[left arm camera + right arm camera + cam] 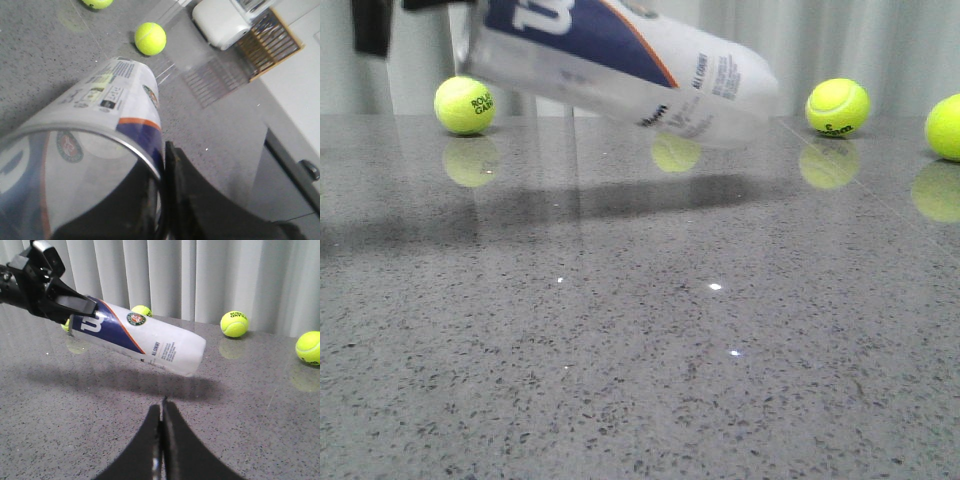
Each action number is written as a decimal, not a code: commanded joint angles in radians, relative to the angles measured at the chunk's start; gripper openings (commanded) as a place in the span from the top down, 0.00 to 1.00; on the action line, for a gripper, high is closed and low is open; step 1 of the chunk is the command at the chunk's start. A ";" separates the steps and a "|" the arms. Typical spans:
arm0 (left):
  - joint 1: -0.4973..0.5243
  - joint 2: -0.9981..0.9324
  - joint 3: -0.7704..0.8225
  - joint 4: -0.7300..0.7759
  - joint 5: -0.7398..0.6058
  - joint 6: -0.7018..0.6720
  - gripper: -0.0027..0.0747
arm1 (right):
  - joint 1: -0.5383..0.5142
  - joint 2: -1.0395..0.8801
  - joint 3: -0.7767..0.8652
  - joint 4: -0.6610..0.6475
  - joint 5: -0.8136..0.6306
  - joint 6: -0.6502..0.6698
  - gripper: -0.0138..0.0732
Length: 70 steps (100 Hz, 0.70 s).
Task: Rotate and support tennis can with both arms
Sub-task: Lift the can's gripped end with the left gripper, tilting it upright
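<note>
Next, I release the tennis can upright with my left gripper on the grey table, in the shadow (611, 196) under the can's middle.
The tennis can (620, 65) hangs tilted above the grey table (640, 360), its open metal-rimmed end up at the left and its closed end lower at the right. My left gripper (162, 162) is shut on the can's rim (100, 132), one finger inside and one outside. From the right wrist view it shows at the can's upper end (47, 290), with the can (145, 340) casting a shadow on the table. My right gripper (162, 407) is shut and empty, low over the table, short of the can's closed end and apart from it.
Tennis balls lie along the table's far side: one at the left (465, 105), two at the right (838, 107) (945, 127), one behind the can (141, 311). Curtains hang behind. A white appliance (220, 22) and a wooden crate (267, 42) stand off the table.
</note>
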 commanded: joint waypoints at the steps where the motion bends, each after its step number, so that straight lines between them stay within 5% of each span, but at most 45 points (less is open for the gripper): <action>1: -0.006 -0.080 -0.108 0.144 0.006 -0.130 0.99 | -0.006 0.011 -0.024 0.012 -0.075 -0.007 0.91; 43: -0.170 -0.061 -0.551 0.983 0.212 -0.656 0.99 | -0.006 0.011 -0.024 0.012 -0.075 -0.007 0.91; 70: -0.341 0.039 -0.669 1.172 0.272 -0.719 0.99 | -0.006 0.011 -0.024 0.012 -0.075 -0.007 0.91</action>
